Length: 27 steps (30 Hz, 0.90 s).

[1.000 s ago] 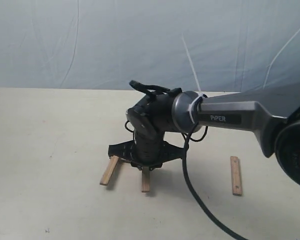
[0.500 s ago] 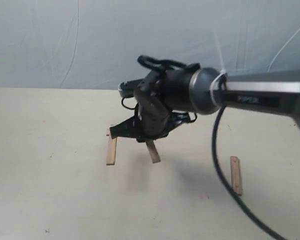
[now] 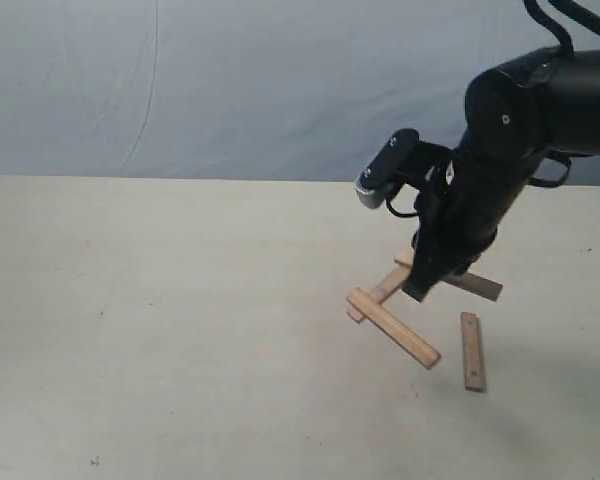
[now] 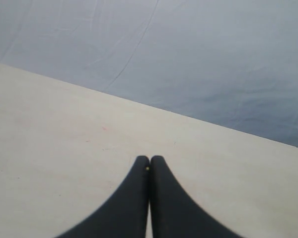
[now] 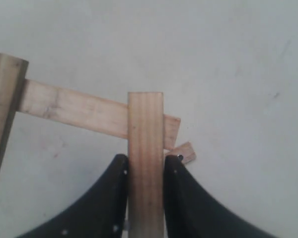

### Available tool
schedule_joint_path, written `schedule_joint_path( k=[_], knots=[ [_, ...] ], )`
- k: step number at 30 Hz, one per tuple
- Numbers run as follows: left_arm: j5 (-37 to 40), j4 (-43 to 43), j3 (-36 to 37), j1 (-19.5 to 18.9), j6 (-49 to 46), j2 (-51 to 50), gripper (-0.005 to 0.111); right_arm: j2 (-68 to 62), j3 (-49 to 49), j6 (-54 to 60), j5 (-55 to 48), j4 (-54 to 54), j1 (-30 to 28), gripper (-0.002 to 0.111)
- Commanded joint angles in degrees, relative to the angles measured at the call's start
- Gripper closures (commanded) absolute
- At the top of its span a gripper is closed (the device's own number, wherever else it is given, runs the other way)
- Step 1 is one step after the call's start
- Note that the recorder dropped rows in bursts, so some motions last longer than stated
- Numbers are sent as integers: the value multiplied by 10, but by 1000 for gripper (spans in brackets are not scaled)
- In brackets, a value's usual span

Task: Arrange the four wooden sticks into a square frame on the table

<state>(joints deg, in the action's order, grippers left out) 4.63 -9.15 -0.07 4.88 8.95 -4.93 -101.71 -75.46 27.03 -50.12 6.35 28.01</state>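
The robot's right gripper needs to release the wooden stick on the bare table (image 3: 317, 335) together with the crossed sticks joined to it, after moving them farther out and lowering them.
My right gripper (image 3: 417, 292) (image 5: 146, 157) is shut on a wooden stick (image 5: 146, 148), which lies along the fingers and juts past their tips. It appears to be the slanted stick (image 3: 383, 288) in the exterior view. Its free end crosses over a second stick (image 5: 74, 110) (image 3: 395, 330), which is joined to it and held up off the table (image 3: 180, 350). The held stick (image 3: 480, 288) pokes out from behind the gripper, and a third stick slants in front. The fourth stick (image 3: 470, 350), with two dark holes, lies apart to the right. My left gripper (image 4: 149, 159) is shut on nothing, over bare table.
A pale blue-grey backdrop (image 3: 230, 90) rises behind the table's far edge. The right arm's black body (image 3: 500, 170) hangs over the right part of the table. The left arm does not show in the exterior view.
The right arm has swung from left of centre to the right, carrying a stick. The sticks that lay left of centre now cluster by the lone holed stick, which has not moved.
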Motion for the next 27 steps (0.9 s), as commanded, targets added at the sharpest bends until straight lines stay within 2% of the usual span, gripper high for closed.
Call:
schedule_joint_path(
  k=[1, 6, 15, 21, 27],
  knots=[
    [3, -3, 1, -1, -2, 3, 107, -9, 20, 214, 14, -117, -52, 109],
    [3, -3, 1, -1, -2, 3, 107, -43, 20, 395, 22, -219, -101, 109],
    [2, -3, 1, -1, -2, 3, 107, -122, 20, 550, 65, -228, -126, 109],
    [2, -3, 1, -1, -2, 3, 107, -159, 14, 603, 94, -232, -126, 109],
    [2, -3, 1, -1, -2, 3, 107, -191, -30, 608, 45, -236, -126, 109]
  ],
)
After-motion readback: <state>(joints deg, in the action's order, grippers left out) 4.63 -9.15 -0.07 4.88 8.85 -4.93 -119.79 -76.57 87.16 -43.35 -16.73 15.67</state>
